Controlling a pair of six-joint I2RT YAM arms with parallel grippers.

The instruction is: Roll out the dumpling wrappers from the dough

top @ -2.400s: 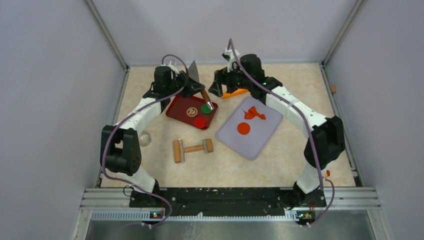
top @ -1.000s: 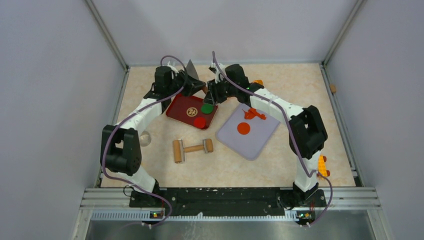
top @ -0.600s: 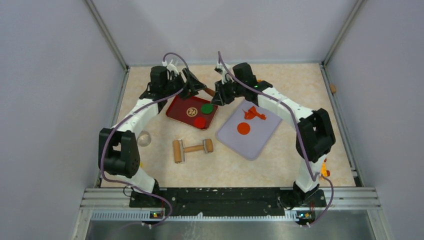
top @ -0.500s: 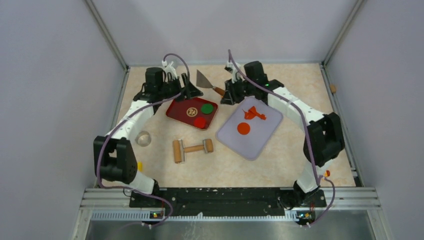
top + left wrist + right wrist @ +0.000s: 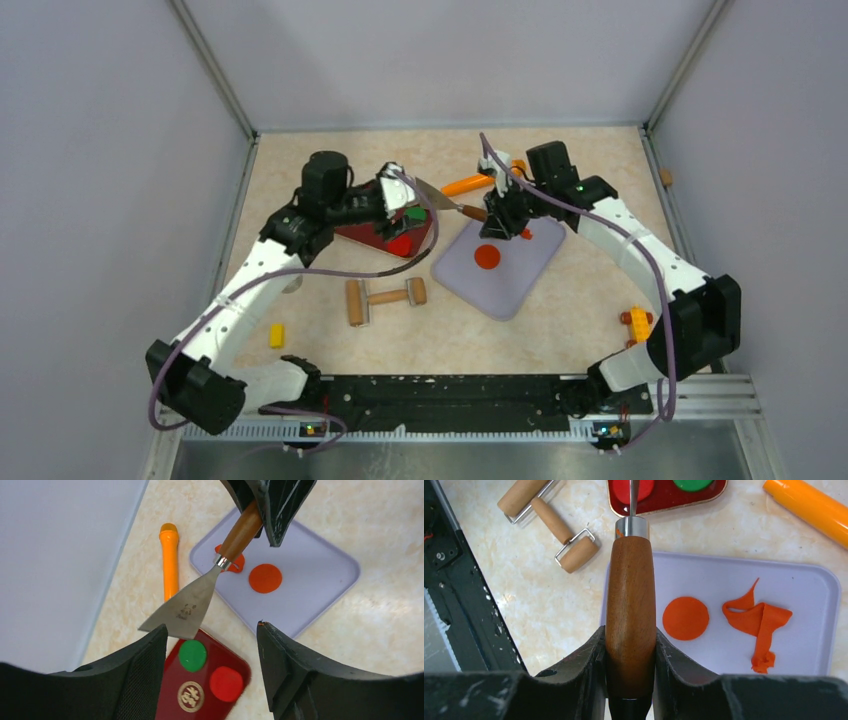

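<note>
The scraper's blade is edge-on to the robot's right gripper, so next the left gripper pinches the blade while the right gripper takes the wooden handle [image 5: 239, 537] from a different angle.
One round orange dumpling wrapper [image 5: 487, 256] lies flat on the lilac board [image 5: 520, 285], with a torn strip of orange dough [image 5: 759, 625] beside it. My right gripper [image 5: 503, 214] hovers over the board's far corner, shut on the wooden handle of a metal scraper [image 5: 630, 605]. The scraper's blade [image 5: 185, 610] points left toward the red tray [image 5: 352, 233]. My left gripper [image 5: 392, 198] hangs open above that tray, holding nothing. From the right wrist the wrapper [image 5: 685, 618] shows just right of the handle.
The tray holds a green disc [image 5: 192, 655], a red disc [image 5: 226, 683] and a brown patterned disc [image 5: 190, 696]. A wooden roller [image 5: 385, 297] lies in front of the tray, an orange stick [image 5: 467, 184] behind the board. Small toys [image 5: 276, 335] [image 5: 634, 320] lie near each arm.
The scraper passed from my left gripper to my right, which carried it right over the board. My left gripper opened and now sits over the tray.
</note>
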